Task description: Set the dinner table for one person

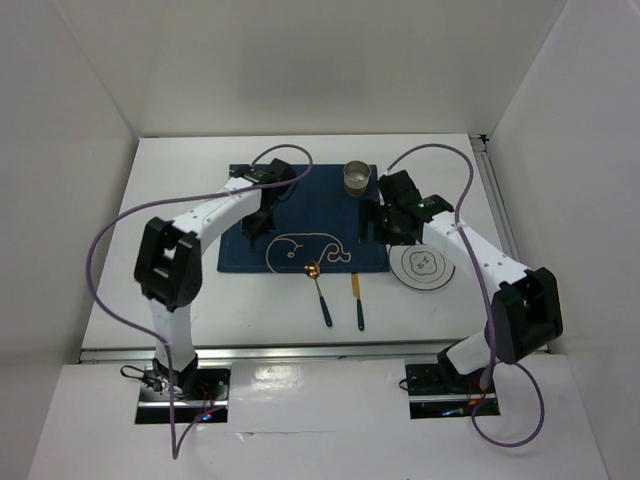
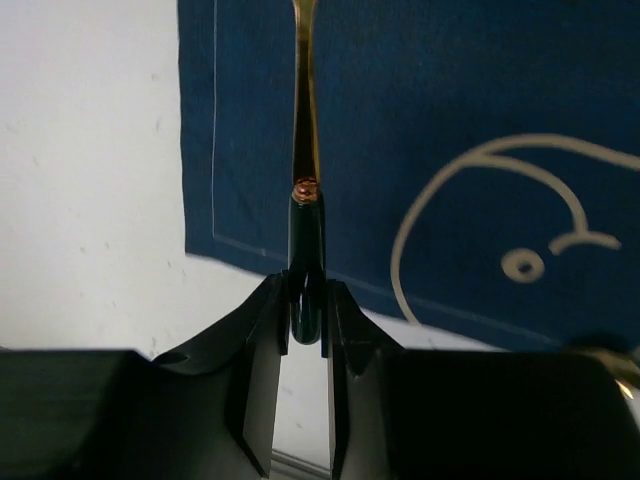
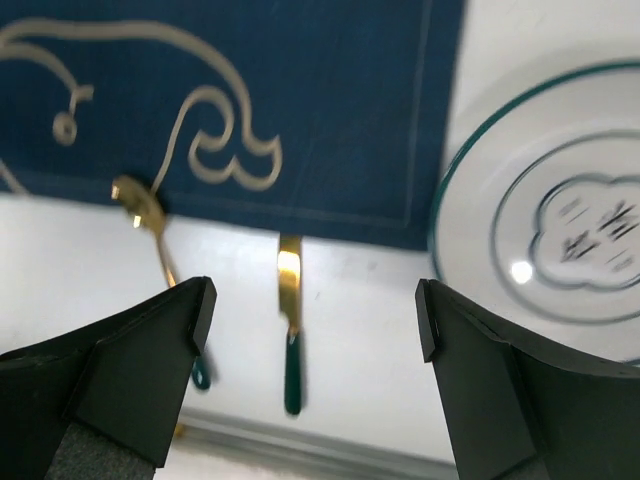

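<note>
Next, my left gripper lets go of the gold utensil on the placemat, where it will lie just inside the short edge (image 1: 244,217) away from the cup.
The white dinner table (image 1: 180,200) carries a dark blue whale placemat (image 1: 300,215). My left gripper (image 1: 256,226) is over the mat's left part. In the left wrist view it (image 2: 305,310) is shut on the green handle of a gold utensil (image 2: 305,200), whose head is cut off at the frame's top. My right gripper (image 1: 376,226) hangs open and empty over the mat's right edge. In the right wrist view it (image 3: 315,320) frames a gold knife (image 3: 290,320) with a green handle. A gold spoon (image 3: 150,215) lies to its left and a white plate (image 3: 560,220) to its right.
A metal cup (image 1: 357,179) stands at the mat's far right corner. The spoon (image 1: 320,290) and knife (image 1: 357,300) lie just in front of the mat. The plate (image 1: 421,266) sits right of it. A metal rail (image 1: 300,350) runs along the near edge.
</note>
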Motion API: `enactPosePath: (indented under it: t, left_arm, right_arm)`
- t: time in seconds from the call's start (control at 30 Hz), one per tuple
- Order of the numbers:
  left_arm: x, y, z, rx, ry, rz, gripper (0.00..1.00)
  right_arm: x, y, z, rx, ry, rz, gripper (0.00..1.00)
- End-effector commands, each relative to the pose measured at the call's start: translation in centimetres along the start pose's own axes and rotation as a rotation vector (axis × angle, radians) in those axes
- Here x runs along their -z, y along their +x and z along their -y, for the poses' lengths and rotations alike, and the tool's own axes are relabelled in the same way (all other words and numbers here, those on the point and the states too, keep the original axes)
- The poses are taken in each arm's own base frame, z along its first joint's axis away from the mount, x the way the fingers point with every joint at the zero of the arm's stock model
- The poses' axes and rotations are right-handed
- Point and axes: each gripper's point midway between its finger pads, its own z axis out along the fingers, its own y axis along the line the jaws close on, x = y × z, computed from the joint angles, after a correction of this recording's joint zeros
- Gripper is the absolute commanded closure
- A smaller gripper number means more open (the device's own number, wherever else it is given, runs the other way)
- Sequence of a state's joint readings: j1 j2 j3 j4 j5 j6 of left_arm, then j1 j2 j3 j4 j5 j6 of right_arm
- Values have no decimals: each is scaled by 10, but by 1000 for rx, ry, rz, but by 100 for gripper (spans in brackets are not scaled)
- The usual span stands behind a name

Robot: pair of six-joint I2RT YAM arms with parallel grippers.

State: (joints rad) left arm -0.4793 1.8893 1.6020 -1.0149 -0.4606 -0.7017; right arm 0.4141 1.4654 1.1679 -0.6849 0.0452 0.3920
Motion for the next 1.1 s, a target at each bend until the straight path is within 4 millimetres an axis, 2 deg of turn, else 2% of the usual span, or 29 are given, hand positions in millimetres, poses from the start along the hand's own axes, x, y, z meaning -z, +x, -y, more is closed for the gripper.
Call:
enactPosePath:
  t: [0.0,0.1,0.17,0.2,0.37,0.53,0.67,0.77,0.87,0.9,1.07]
  left_arm:
    - [-18,-25,-16,-150,-90,-18,100]
    - [-42,-30,-7,-191,-50,-73,100]
    - [-49,-37,-5,-186,0,-78,100]
    - [-58,-41,1,-191,27,-79,100]
    - [-81,-42,-5,-209,29,-131,100]
    - [-88,-48,-2,-213,69,-124,100]
    - [-98,-41,0,-215,57,-155,100]
    - [-107,-38,-7,-176,14,-172,100]
    - [-108,-34,-9,-152,12,-204,75]
    - [-107,-33,-6,-150,29,-211,67]
    - [-98,-36,-5,-147,62,-190,48]
  right_arm:
    - [21,22,-6,-3,-8,-11,6]
    - [22,34,-10,-16,-17,-38,6]
    - [21,43,-12,-30,-12,-62,6]
    - [18,54,-13,-13,-10,-85,6]
    - [16,84,-12,-36,4,-146,6]
    - [14,104,-11,-79,-7,-180,6]
    - [12,114,-6,-99,7,-197,6]
    - [15,124,-7,-87,6,-212,6]
    - [13,124,-12,-87,-3,-207,6]
    - [10,129,-9,-85,9,-224,6]
    - [2,141,-27,-49,-17,-237,11]
